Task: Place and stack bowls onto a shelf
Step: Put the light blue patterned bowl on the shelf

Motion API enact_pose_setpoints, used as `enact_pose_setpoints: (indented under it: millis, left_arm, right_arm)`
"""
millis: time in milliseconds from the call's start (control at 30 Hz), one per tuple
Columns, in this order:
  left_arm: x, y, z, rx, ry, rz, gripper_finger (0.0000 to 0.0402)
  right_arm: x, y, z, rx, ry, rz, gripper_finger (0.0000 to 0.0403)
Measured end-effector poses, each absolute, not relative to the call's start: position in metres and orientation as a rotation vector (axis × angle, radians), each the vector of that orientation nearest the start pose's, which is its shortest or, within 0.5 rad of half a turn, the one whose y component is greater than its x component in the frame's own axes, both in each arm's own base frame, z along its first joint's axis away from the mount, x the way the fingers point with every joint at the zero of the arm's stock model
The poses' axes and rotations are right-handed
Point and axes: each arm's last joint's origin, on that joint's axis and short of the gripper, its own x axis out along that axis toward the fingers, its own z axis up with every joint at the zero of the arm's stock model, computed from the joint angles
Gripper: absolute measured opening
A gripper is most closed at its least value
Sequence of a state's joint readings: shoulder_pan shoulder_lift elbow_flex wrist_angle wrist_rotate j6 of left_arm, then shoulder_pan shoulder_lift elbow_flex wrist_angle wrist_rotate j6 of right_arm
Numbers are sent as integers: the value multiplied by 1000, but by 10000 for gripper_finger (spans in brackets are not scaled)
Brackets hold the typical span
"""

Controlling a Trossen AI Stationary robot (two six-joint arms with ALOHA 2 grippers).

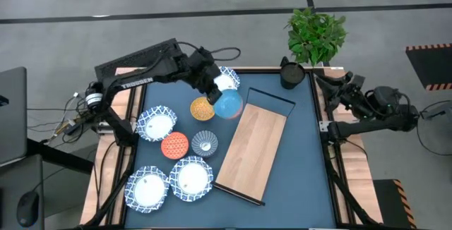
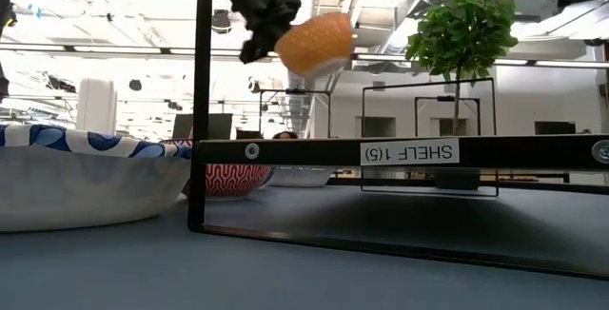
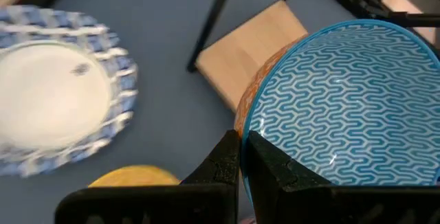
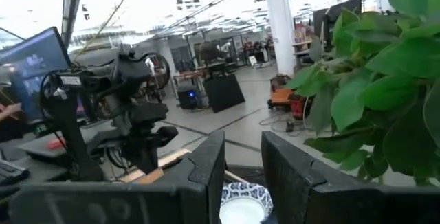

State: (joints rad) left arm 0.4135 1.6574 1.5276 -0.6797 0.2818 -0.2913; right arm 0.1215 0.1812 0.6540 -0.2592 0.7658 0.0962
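Next, my left gripper releases the blue-patterned bowl on the far end of the shelf's light-wood board [image 1: 255, 124] [image 3: 251, 74].
My left gripper [image 1: 215, 96] is shut on a small bowl [image 1: 228, 105], blue-patterned inside and orange outside, held in the air over the far left corner of the shelf [image 1: 254, 145]. The low view shows that bowl [image 2: 319, 42] high above the table. The shelf is a light-wood board on a black wire frame. A yellow-orange bowl [image 1: 202, 108] and a white blue-rimmed bowl [image 1: 226, 80] rest on the mat close by. My right gripper [image 4: 242, 145] waits open at the table's right edge, with nothing between its fingers. My left gripper holds the bowl by its rim [image 3: 245, 129] on the side nearest the wrist. One finger [image 3: 268, 162] is inside the bowl and the other [image 3: 223, 159] is outside. The fingers slant down from the table's far left. The bowl is lifted clear and tilted.
On the mat left of the shelf sit a white blue-rimmed bowl [image 1: 157, 123], a red-orange bowl [image 1: 174, 145], a grey bowl [image 1: 204, 142] and two more white bowls [image 1: 191, 177] [image 1: 147, 188]. A plant in a dark pot [image 1: 292, 73] stands at the far right.
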Motion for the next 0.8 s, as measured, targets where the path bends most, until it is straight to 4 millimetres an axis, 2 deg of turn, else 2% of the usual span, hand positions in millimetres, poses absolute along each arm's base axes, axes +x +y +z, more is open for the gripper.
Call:
enact_pose_setpoints:
  millis: [300, 567, 800]
  left_arm:
    - [377, 127, 287, -550, 810, 238, 0]
    - [425, 123, 275, -486, 867, 242, 0]
    - [454, 128, 253, -481, 997, 240, 0]
  right_arm:
    - [41, -15, 327, 204, -161, -634, 123]
    - [41, -15, 326, 202, -152, -633, 123]
    - [42, -15, 323, 188, -121, -633, 123]
